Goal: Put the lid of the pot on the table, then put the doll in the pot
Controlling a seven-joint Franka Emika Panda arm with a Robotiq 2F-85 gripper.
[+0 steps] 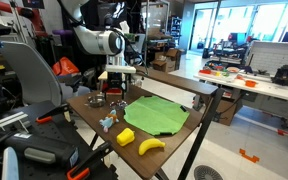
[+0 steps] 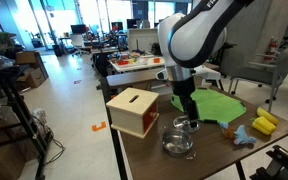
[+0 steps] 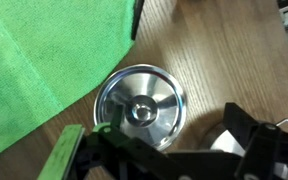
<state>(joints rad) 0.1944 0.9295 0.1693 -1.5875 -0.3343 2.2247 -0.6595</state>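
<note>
I will next move my gripper to the doll's blue end (image 1: 113,114) nearest the pot, beside the doll's tan part, and close it there.
The round shiny metal lid (image 3: 139,105) with a centre knob lies on the brown wooden table (image 3: 219,55), just beside the green mat (image 3: 39,70). My gripper (image 3: 162,150) is open right above the lid, one finger on each side, holding nothing. In an exterior view it (image 2: 188,117) hangs over the lid (image 2: 183,125), with the low silver pot (image 2: 177,142) close in front. The pot's pale inside peeks out behind my right finger (image 3: 222,142). The small blue and tan doll (image 2: 243,135) lies on the table beside the mat; it also shows in an exterior view (image 1: 108,122).
A pale wooden box with a red front stands next to the pot. A yellow bell pepper (image 1: 127,135) and a banana (image 1: 150,146) lie near the table's front edge. Workbenches and lab clutter surround the small table (image 1: 174,135).
</note>
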